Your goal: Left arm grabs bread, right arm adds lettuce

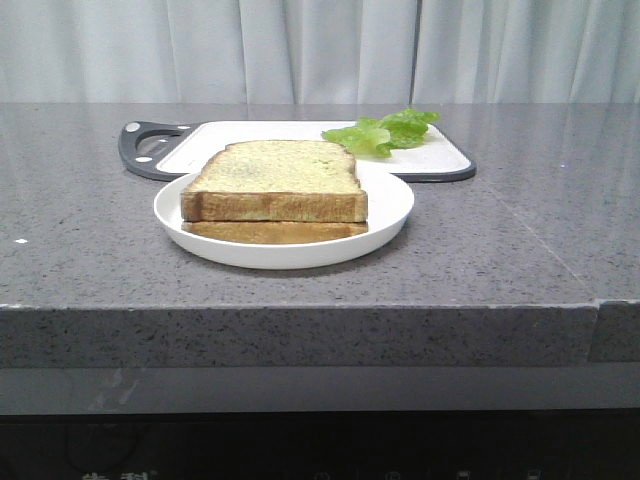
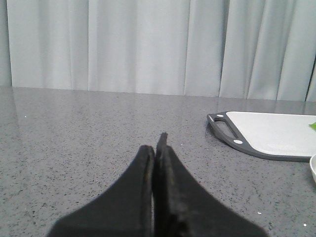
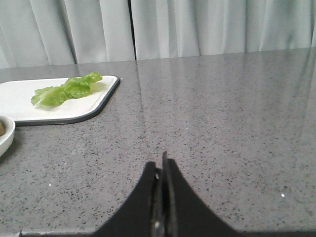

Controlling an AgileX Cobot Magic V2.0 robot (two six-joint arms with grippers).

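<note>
My left gripper closes next on the side edge (image 1: pixel 207 172) of the thick bread slice, which is the edge closest to the handle of the cutting board.
The thick bread slice (image 1: pixel 275 178), brown-crusted with a pale green-specked face, lies on top of a thinner toast slice (image 1: pixel 272 231) on a white plate (image 1: pixel 395 205). The green ruffled lettuce (image 1: pixel 384 131) lies on a white cutting board (image 1: pixel 300 135) behind the plate; it also shows in the right wrist view (image 3: pixel 66 89). Neither arm shows in the front view. My left gripper (image 2: pixel 156 145) is shut and empty over bare counter, left of the board. My right gripper (image 3: pixel 160 165) is shut and empty over bare counter, right of the board.
The cutting board has a dark grey rim and handle (image 2: pixel 224 129). The plate's edge shows in the left wrist view (image 2: pixel 313 168) and in the right wrist view (image 3: pixel 6 133). The grey speckled counter (image 1: pixel 520 250) ends at a front edge. Pale curtains hang behind.
</note>
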